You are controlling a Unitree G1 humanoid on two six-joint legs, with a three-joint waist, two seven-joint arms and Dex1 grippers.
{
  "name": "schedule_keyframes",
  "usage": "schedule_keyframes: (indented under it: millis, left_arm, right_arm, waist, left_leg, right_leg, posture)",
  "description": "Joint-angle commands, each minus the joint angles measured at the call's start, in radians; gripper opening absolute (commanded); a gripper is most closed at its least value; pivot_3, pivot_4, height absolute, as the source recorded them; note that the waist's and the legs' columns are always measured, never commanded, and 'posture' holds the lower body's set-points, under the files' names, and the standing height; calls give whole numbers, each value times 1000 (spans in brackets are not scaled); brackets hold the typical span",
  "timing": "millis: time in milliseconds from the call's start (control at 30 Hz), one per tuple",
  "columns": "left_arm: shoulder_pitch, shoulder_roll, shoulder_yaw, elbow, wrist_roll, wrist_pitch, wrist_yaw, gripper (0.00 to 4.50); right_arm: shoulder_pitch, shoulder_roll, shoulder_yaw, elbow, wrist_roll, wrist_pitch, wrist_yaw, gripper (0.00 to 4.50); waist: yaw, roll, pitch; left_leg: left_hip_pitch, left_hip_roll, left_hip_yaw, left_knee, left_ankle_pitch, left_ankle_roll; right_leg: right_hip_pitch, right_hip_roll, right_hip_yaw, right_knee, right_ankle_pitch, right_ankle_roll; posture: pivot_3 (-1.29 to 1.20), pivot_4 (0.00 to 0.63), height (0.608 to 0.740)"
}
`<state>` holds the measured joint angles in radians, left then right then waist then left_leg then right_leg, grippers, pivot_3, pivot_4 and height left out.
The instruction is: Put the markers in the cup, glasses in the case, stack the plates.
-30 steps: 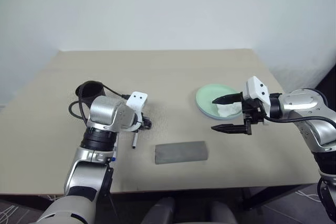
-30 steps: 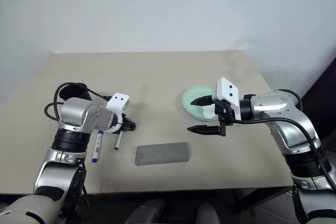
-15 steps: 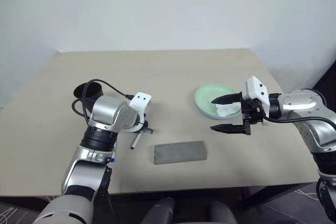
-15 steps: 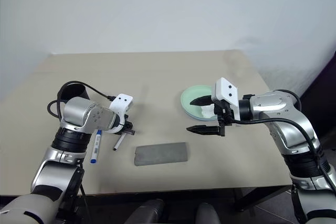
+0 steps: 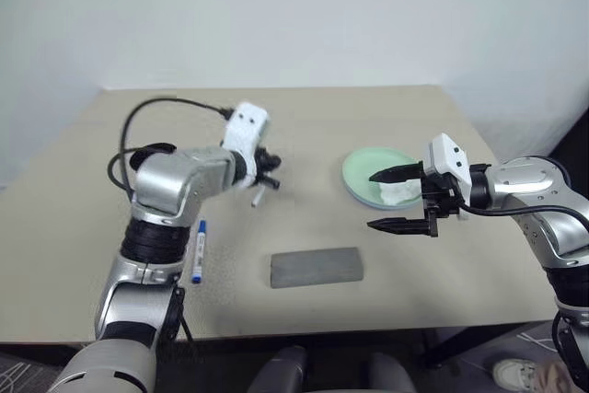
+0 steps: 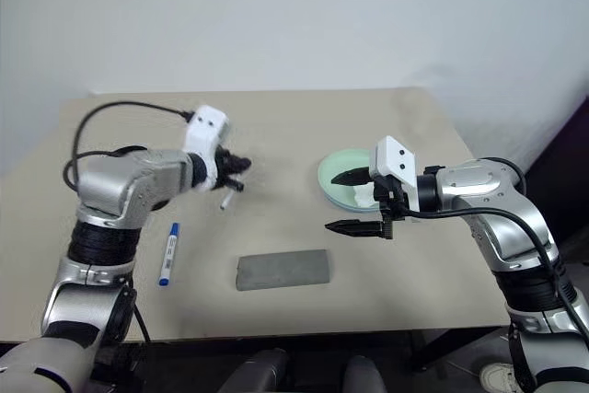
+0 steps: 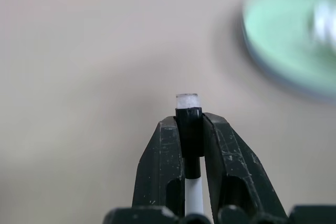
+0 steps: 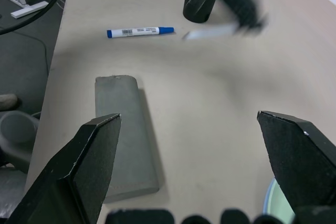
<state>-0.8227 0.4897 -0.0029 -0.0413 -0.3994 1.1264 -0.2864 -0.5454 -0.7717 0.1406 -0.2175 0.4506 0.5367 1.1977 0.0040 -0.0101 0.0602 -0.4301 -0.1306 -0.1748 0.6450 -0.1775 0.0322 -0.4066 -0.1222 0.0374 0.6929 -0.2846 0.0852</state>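
Observation:
The robot's left gripper needs to release the black-capped marker inside the black cup [image 5: 156,158] that stands beyond the blue-capped marker.
My left gripper [image 5: 265,178] is shut on the black-capped marker [image 7: 188,109] and holds it in the air above the table's left half. The blue-capped marker [image 5: 198,250] lies on the table beside my left arm. The black cup [image 5: 152,151] stands behind that arm, partly hidden. The grey case [image 5: 317,267] lies shut near the front edge. At the right, the light green plate [image 5: 363,170] carries a crumpled white tissue [image 5: 398,193]. My right gripper [image 5: 373,200] hovers open at the plate's near rim, holding nothing. The glasses are out of view.
The beige table [image 5: 304,121] ends close behind the case at the front and just past the plate at the right. A black cable [image 5: 170,103] arcs above my left arm.
My left gripper shut on the black-capped marker and lifted it up and forward off the table. The blue-capped marker now lies uncovered. My right arm kept still.

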Motion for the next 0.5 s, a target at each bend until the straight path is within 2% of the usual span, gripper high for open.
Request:
schedule_keyframes:
  millis: [33, 233, 500]
  left_arm:
    - [-40, 46, 110, 32, 57, -214, 5, 111]
    - [-34, 128, 211, 155, 106, -419, -1, 111]
    - [81, 156, 282, 192, 137, -618, -14, 111]
  right_arm:
    - [-37, 0, -35, -18, 20, -3, 2, 4500]
    - [-72, 23, -82, 15, 75, 37, -10, 4500]
    - [-147, 35, -185, 71, 205, 138, -8, 4500]
  waist:
    - [0, 0, 0]
    - [1, 0, 0]
    - [7, -2, -1]
  left_leg:
    - [0, 0, 0, 0, 0, 0]
    - [0, 0, 0, 0, 0, 0]
    - [0, 0, 0, 1, 0, 0]
  right_leg:
    - [0, 0, 0, 0, 0, 0]
    - [0, 1, 0, 0, 2, -4]
    - [0, 1, 0, 0, 4, -5]
  posture:
    - [0, 0, 683]
    - [0, 0, 683]
    - [0, 0, 683]
